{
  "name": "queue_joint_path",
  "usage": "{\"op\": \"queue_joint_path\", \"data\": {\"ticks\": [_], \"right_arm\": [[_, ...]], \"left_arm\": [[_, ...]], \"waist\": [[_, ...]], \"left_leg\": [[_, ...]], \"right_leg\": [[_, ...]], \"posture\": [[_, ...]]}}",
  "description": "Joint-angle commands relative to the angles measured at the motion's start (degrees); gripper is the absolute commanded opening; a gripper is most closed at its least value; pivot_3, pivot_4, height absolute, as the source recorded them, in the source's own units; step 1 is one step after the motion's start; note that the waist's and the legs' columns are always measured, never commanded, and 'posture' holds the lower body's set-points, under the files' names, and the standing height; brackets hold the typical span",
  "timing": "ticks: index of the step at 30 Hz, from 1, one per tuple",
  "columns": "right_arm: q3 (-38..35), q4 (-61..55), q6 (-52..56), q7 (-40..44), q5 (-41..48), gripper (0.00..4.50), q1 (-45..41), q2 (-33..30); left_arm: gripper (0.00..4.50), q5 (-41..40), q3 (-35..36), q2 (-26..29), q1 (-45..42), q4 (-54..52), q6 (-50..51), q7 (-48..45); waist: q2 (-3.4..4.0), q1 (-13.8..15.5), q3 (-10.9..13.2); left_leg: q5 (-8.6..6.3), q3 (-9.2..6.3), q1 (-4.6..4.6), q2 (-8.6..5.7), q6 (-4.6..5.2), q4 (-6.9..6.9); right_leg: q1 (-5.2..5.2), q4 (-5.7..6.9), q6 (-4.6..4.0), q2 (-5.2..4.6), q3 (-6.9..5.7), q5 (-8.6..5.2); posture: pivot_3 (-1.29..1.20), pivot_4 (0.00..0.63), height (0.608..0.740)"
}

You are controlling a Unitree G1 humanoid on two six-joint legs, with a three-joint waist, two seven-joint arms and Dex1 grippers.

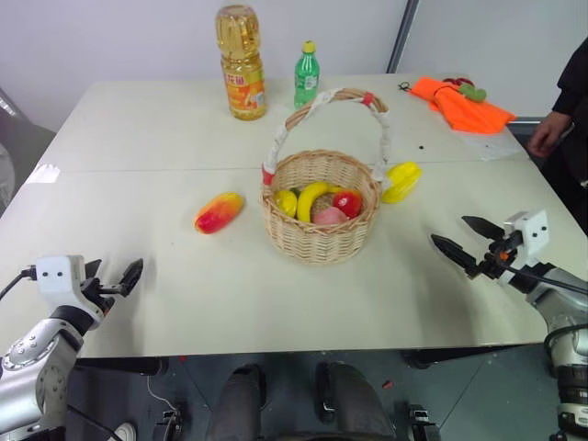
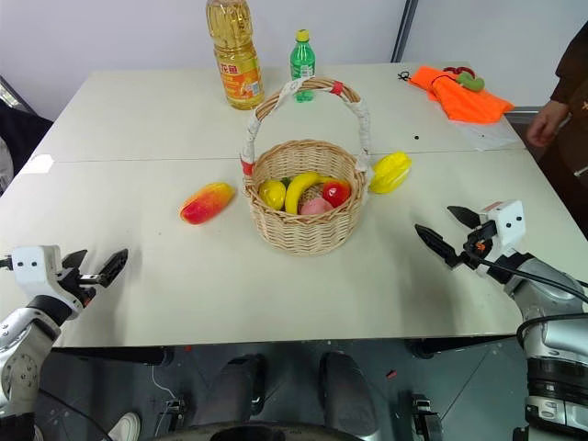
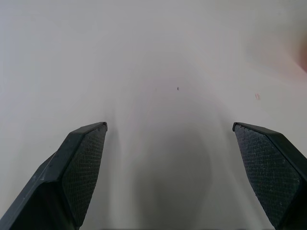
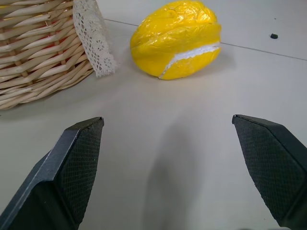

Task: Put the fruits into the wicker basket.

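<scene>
My right gripper is going to close on the middle of the yellow starfruit [image 1: 402,180] [image 4: 178,34], which is lying on the table next to the wicker basket.
The wicker basket [image 1: 317,241] stands mid-table, its white-wrapped handle arching over it. A red-orange-yellow mango [image 1: 219,212] lies on the table just left of it. Just right of the basket lies a ridged yellow starfruit [image 1: 401,181], which the right wrist view shows close ahead beside the basket wall [image 4: 38,52]. My left gripper [image 1: 115,276] hovers open and empty near the front left edge, well short of the mango. My right gripper [image 1: 450,230] is open and empty at the front right, pointing toward the starfruit.
Inside the basket lie a banana [image 1: 310,197] and a small red fruit [image 1: 347,202]. An oil bottle [image 1: 241,64] and a green bottle [image 1: 307,73] stand at the back. An orange cloth [image 1: 459,103] lies back right, near a person's hand [image 1: 548,129].
</scene>
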Motion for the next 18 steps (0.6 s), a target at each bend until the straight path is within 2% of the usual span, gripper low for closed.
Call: {"op": "queue_joint_path", "data": {"ticks": [1, 13, 18], "right_arm": [[-0.8, -1.0, -1.1, 0.2, 0.2, 4.47, -0.7, -0.3], [-0.2, -4.7, -0.6, -1.0, 0.3, 4.47, -1.2, 0.2], [-0.1, -10.0, 2.8, 0.4, 2.1, 4.47, -2.5, -2.2]], "left_arm": [[4.5, -0.4, 1.5, 0.2, 0.2, -2.3, -1.0, 0.5], [4.5, -3.5, -1.8, 0.2, -6.1, -4.6, 3.0, 1.2], [4.5, -4.8, -6.0, 3.6, -13.0, -7.0, 7.9, -0.5]], "waist": [[0.0, 0.0, 0.0], [0.0, 0.0, 0.0], [0.0, 0.0, 0.0]], "left_leg": [[0.0, 0.0, 0.0, 0.0, 0.0, 0.0], [0.0, 0.0, 0.0, -0.02, 0.0, 0.03], [0.0, -0.02, 0.0, -0.03, 0.0, 0.09]], "right_leg": [[0.0, 0.0, 0.0, 0.0, 0.0, 0.0], [0.03, 0.0, -0.02, 0.02, 0.0, 0.03], [0.06, 0.02, 0.0, 0.06, 0.0, 0.12]], "posture": [[0.0, 0.15, 0.74], [0.0, 0.15, 0.74], [0.0, 0.15, 0.74]]}}
